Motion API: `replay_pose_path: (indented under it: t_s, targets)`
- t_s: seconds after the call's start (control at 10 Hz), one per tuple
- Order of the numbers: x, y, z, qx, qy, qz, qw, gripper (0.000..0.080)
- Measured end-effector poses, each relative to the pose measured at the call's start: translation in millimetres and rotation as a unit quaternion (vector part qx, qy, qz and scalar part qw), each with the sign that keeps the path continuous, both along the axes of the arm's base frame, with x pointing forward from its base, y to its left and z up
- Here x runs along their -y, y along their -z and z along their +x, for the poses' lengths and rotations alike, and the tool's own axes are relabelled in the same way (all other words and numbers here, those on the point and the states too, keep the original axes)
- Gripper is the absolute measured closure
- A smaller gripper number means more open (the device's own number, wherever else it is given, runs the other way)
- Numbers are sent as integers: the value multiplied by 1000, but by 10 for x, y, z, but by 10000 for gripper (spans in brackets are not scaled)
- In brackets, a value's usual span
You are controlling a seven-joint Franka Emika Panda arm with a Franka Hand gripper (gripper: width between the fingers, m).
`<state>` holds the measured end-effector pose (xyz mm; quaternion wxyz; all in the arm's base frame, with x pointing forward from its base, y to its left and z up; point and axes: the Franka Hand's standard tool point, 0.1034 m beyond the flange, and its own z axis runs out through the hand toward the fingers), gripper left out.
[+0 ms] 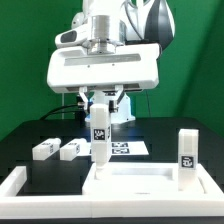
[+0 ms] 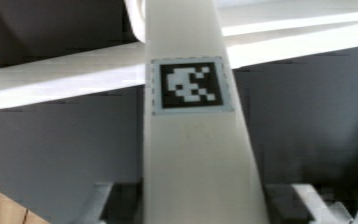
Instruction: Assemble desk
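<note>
The white desk leg, now held just above a corner of the slab, will be lowered and released upright by my gripper on that same corner (image 1: pixel 96 186), across from the leg that is standing.
My gripper (image 1: pixel 99 108) is shut on a white desk leg (image 1: pixel 99 135) and holds it upright, marker facing the camera. The leg's lower end is above the front corner of the white desk slab (image 1: pixel 135 180) on the exterior view's left. I cannot tell whether they touch. A second leg (image 1: pixel 186 160) stands upright on the slab's corner at the exterior view's right. Two more legs (image 1: pixel 45 149) (image 1: pixel 70 149) lie on the black table to the left. In the wrist view the held leg (image 2: pixel 194 130) runs out from between the fingers (image 2: pixel 108 203), with the slab's rim (image 2: pixel 291 40) beyond it.
The marker board (image 1: pixel 128 149) lies flat on the table behind the slab. A white frame (image 1: pixel 14 186) borders the black table at the front. Cables hang behind the arm.
</note>
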<state>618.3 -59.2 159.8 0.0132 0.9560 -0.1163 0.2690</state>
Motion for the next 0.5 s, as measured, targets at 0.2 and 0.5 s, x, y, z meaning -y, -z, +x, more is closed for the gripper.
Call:
replay_pose_path:
  t_s: [0.2, 0.5]
  targets:
    - [156, 56, 76, -1, -4, -11, 1000, 508]
    - [151, 118, 106, -4, -5, -13, 1000, 508]
